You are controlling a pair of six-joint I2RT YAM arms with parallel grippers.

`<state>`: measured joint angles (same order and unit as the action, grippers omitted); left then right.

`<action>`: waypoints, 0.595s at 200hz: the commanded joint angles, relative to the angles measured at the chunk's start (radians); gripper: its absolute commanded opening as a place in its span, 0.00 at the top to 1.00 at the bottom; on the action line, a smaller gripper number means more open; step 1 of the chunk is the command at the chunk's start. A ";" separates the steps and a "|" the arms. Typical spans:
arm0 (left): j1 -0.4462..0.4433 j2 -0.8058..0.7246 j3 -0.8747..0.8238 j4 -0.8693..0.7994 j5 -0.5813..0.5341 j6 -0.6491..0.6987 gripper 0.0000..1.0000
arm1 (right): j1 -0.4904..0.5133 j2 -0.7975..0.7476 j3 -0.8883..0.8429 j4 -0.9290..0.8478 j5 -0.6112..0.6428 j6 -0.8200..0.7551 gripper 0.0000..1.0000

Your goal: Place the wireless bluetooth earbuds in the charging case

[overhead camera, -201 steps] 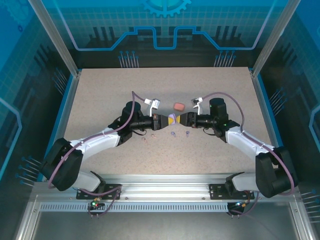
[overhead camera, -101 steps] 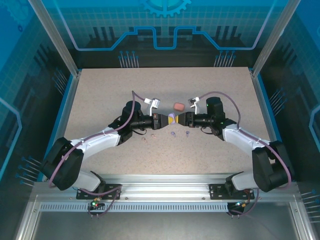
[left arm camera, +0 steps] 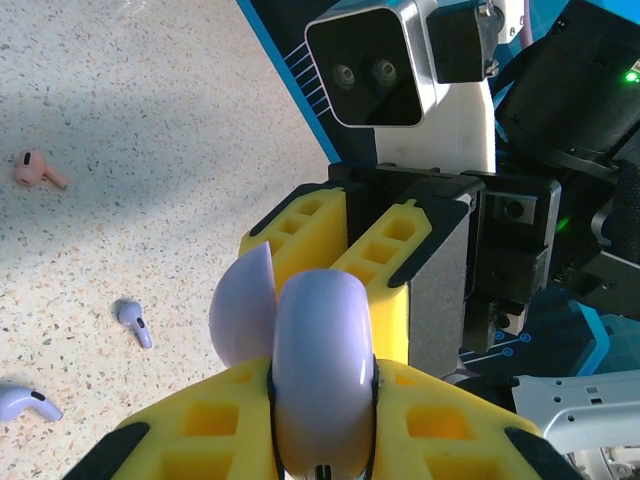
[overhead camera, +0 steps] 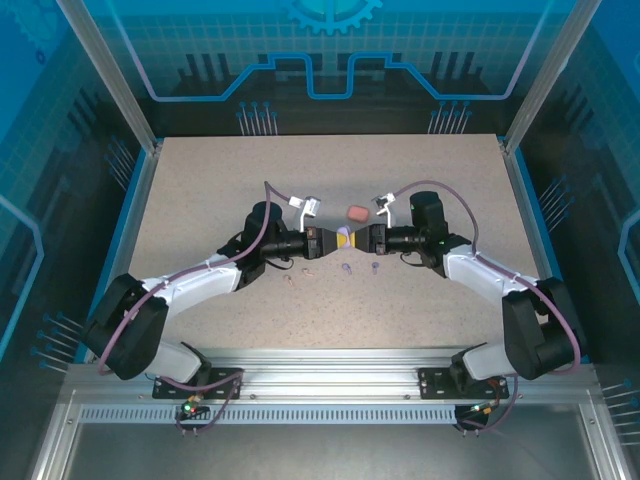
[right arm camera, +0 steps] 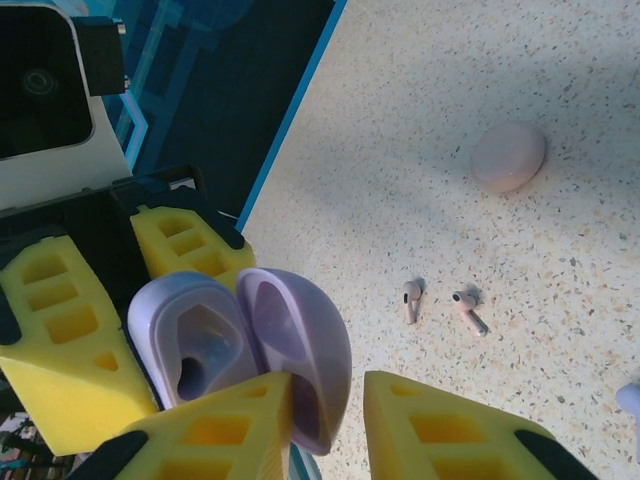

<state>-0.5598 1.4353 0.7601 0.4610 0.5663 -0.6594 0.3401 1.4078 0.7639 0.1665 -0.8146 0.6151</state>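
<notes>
My right gripper needs to hold the purple case's open lid, as the case's sockets face it, while my left gripper takes the purple case's body (left arm camera: 323,350) with the sockets up.
A purple charging case (left arm camera: 320,370) is held off the table with my left gripper (left arm camera: 320,440) shut on its body. Its lid (right arm camera: 300,340) stands open, and the empty sockets (right arm camera: 190,345) face the right wrist camera. My right gripper (right arm camera: 330,420) straddles the lid: one finger (right arm camera: 235,425) lies against it, the other stands clear of it. Both grippers meet at mid-table (overhead camera: 343,239). Two purple earbuds (left arm camera: 133,322) (left arm camera: 25,403) lie on the table below. Two pale pinkish earbuds (right arm camera: 411,298) (right arm camera: 467,308) lie further off.
A closed pinkish case (overhead camera: 357,212) sits just behind the grippers, and another, round and paler, is seen in the right wrist view (right arm camera: 508,157). The two pinkish earbuds lie in front of the left gripper. The speckled table (overhead camera: 200,180) runs wide on both sides, with blue walls around it.
My right gripper has moved left onto the open lid and its jaws have narrowed around it. The left gripper and the case have stayed put.
</notes>
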 commanded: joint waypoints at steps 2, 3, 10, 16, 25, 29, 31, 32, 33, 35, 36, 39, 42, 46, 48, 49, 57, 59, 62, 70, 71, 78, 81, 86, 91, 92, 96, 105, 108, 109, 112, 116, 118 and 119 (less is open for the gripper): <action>-0.004 -0.007 0.040 0.050 0.037 -0.021 1.00 | 0.019 0.019 0.034 -0.033 -0.023 -0.035 0.79; -0.004 -0.008 0.041 0.051 0.037 -0.022 1.00 | 0.019 0.019 0.035 -0.033 -0.023 -0.035 0.80; -0.004 -0.007 0.041 0.051 0.037 -0.024 1.00 | 0.019 0.022 0.038 -0.032 -0.017 -0.033 0.81; -0.004 -0.007 0.041 0.051 0.037 -0.025 1.00 | 0.019 0.025 0.041 -0.033 -0.017 -0.032 0.83; -0.004 -0.006 0.041 0.050 0.037 -0.025 1.00 | 0.019 0.027 0.047 -0.030 -0.015 -0.029 0.86; -0.004 -0.006 0.040 0.048 0.036 -0.025 1.00 | 0.019 0.028 0.049 -0.032 -0.015 -0.029 0.88; -0.003 -0.006 0.040 0.048 0.035 -0.024 1.00 | 0.019 0.028 0.051 -0.033 -0.014 -0.029 0.89; -0.003 -0.006 0.040 0.048 0.035 -0.024 1.00 | 0.019 0.028 0.053 -0.034 -0.014 -0.028 0.89; -0.003 -0.006 0.039 0.048 0.035 -0.025 1.00 | 0.019 0.028 0.052 -0.035 -0.013 -0.029 0.89; -0.003 -0.005 0.039 0.048 0.035 -0.025 1.00 | 0.019 0.029 0.054 -0.037 -0.012 -0.029 0.90; -0.003 -0.004 0.040 0.048 0.034 -0.025 1.00 | 0.019 0.028 0.056 -0.038 -0.010 -0.029 0.90; -0.004 -0.004 0.039 0.048 0.034 -0.025 1.00 | 0.019 0.027 0.059 -0.042 -0.008 -0.030 0.91; -0.003 -0.004 0.039 0.048 0.034 -0.025 1.00 | 0.019 0.025 0.060 -0.045 -0.006 -0.030 0.92; -0.004 -0.002 0.040 0.048 0.033 -0.024 1.00 | 0.019 0.024 0.064 -0.050 0.000 -0.032 0.94; -0.004 -0.001 0.039 0.047 0.033 -0.025 1.00 | 0.018 0.022 0.065 -0.053 0.003 -0.032 0.96; -0.004 0.000 0.040 0.047 0.033 -0.024 1.00 | 0.019 0.022 0.066 -0.054 0.003 -0.032 0.96; -0.004 0.004 0.039 0.045 0.032 -0.025 0.99 | 0.019 0.017 0.072 -0.063 0.010 -0.032 1.00; -0.003 0.004 0.040 0.046 0.032 -0.025 0.98 | 0.019 0.016 0.074 -0.065 0.011 -0.032 1.00; -0.004 0.006 0.040 0.045 0.031 -0.026 0.97 | 0.019 0.014 0.077 -0.070 0.014 -0.032 1.00; -0.004 0.010 0.040 0.047 0.027 -0.029 0.93 | 0.019 0.008 0.085 -0.083 0.024 -0.032 1.00; -0.005 0.010 0.040 0.047 0.026 -0.028 0.93 | 0.019 0.007 0.085 -0.084 0.025 -0.033 1.00; -0.004 0.014 0.038 0.047 0.021 -0.030 0.89 | 0.018 0.001 0.090 -0.096 0.030 -0.037 1.00; -0.004 0.015 0.038 0.046 0.018 -0.029 0.87 | 0.019 -0.002 0.093 -0.100 0.034 -0.039 1.00; -0.004 0.016 0.038 0.044 0.010 -0.029 0.80 | 0.020 -0.006 0.096 -0.109 0.040 -0.041 1.00; -0.004 0.016 0.038 0.041 0.003 -0.029 0.75 | 0.019 -0.009 0.102 -0.120 0.048 -0.043 1.00; -0.004 0.016 0.039 0.041 0.002 -0.029 0.74 | 0.020 -0.009 0.102 -0.121 0.050 -0.043 1.00; -0.004 0.017 0.039 0.033 -0.006 -0.028 0.70 | 0.020 -0.011 0.104 -0.129 0.056 -0.045 1.00; -0.004 0.015 0.042 0.017 -0.028 -0.022 0.59 | 0.020 -0.014 0.110 -0.154 0.071 -0.050 1.00; -0.004 0.012 0.044 0.009 -0.036 -0.020 0.54 | 0.020 -0.013 0.109 -0.163 0.077 -0.051 1.00; -0.004 0.012 0.044 0.008 -0.037 -0.020 0.53 | 0.020 -0.013 0.109 -0.166 0.079 -0.053 1.00; -0.004 0.011 0.045 -0.001 -0.046 -0.019 0.49 | 0.020 -0.013 0.110 -0.177 0.086 -0.056 1.00; -0.003 0.009 0.048 -0.014 -0.058 -0.014 0.44 | 0.020 -0.013 0.140 -0.194 0.094 -0.061 1.00; -0.004 0.006 0.051 -0.019 -0.063 -0.011 0.42 | 0.020 -0.012 0.144 -0.203 0.098 -0.066 1.00; -0.003 0.006 0.050 -0.022 -0.064 -0.009 0.41 | 0.020 -0.012 0.146 -0.207 0.100 -0.067 1.00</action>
<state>-0.5594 1.4441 0.7696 0.4736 0.5453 -0.6849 0.3473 1.4193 0.8394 0.0444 -0.7658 0.5835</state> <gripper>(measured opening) 0.489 0.043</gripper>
